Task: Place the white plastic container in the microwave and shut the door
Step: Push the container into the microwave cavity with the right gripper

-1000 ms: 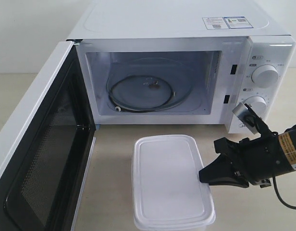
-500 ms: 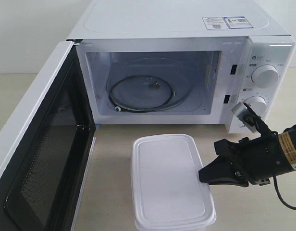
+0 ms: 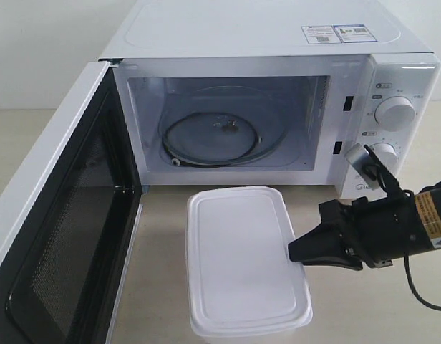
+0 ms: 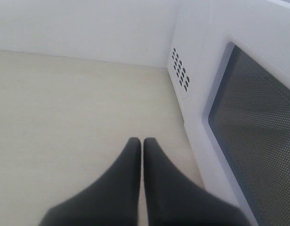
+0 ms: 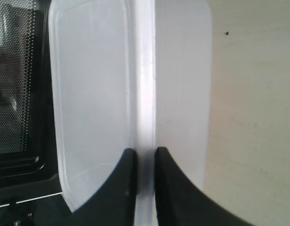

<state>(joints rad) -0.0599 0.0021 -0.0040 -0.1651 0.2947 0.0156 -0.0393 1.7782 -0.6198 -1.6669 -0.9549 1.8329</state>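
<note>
My right gripper is going to release the white plastic container, setting it free on the glass turntable inside the microwave (image 3: 210,130).
The white plastic container (image 3: 242,261) hangs above the table in front of the microwave (image 3: 263,93), its lid facing up. My right gripper (image 3: 296,256) is shut on the rim of its right side; in the right wrist view the two black fingers pinch that rim (image 5: 145,122) at the right gripper (image 5: 145,155). The microwave cavity shows a glass turntable (image 3: 217,136). The door (image 3: 59,236) stands swung wide to the left, black perforated inner face showing. My left gripper (image 4: 141,143) is shut on nothing, beside the door's outer window (image 4: 258,136).
Two round dials (image 3: 394,113) sit on the microwave's right panel, just behind my right arm. The beige tabletop (image 3: 163,244) runs between the door and the container. A cable (image 3: 421,297) trails from the right arm.
The container has risen and shifted left and toward the microwave opening, carried by my right gripper. The right arm moved up and left with it.
</note>
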